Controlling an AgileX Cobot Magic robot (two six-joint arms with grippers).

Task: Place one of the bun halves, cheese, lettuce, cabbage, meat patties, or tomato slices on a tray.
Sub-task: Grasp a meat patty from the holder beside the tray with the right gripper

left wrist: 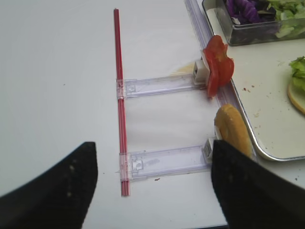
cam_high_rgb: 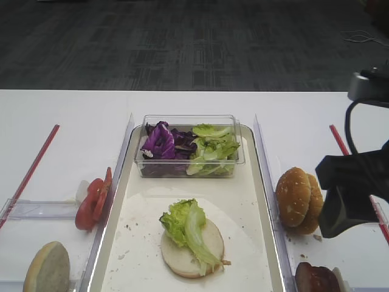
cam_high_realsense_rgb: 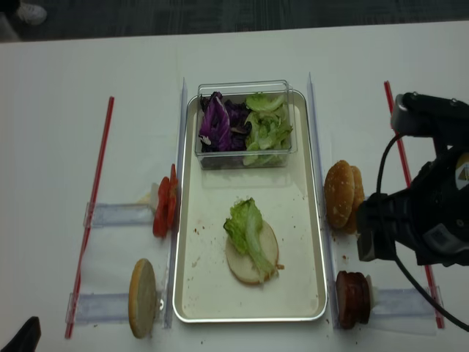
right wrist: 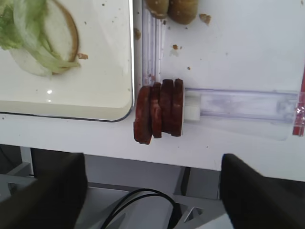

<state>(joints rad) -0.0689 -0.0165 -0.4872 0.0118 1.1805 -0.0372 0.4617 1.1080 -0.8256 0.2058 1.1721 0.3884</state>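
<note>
Next, my right gripper will take hold of the near edge of the meat patty (cam_high_realsense_rgb: 343,318) (right wrist: 142,133) standing closest to the silver tray.
On the silver tray (cam_high_rgb: 261,201) lies a pale bun half (cam_high_rgb: 206,249) with a lettuce (cam_high_rgb: 185,222) leaf on top. Cabbage (cam_high_rgb: 159,141) and more lettuce fill the clear tub (cam_high_rgb: 188,172) at the tray's far end. Tomato slices (cam_high_rgb: 91,204) and a pale bun half (cam_high_rgb: 47,269) stand left of the tray. Sesame bun halves (cam_high_rgb: 298,199) and meat patties (right wrist: 159,110) stand right of it. My right gripper (right wrist: 152,191) hangs open over the table's front edge, just short of the patties. My left gripper (left wrist: 152,191) is open and empty above the near left rack. No cheese is in view.
Clear plastic racks (left wrist: 164,162) hold the upright items on both sides of the tray. Red strips (left wrist: 119,95) run along the outer left and right (cam_high_realsense_rgb: 399,147). A black cable (right wrist: 138,205) hangs below the table's front edge.
</note>
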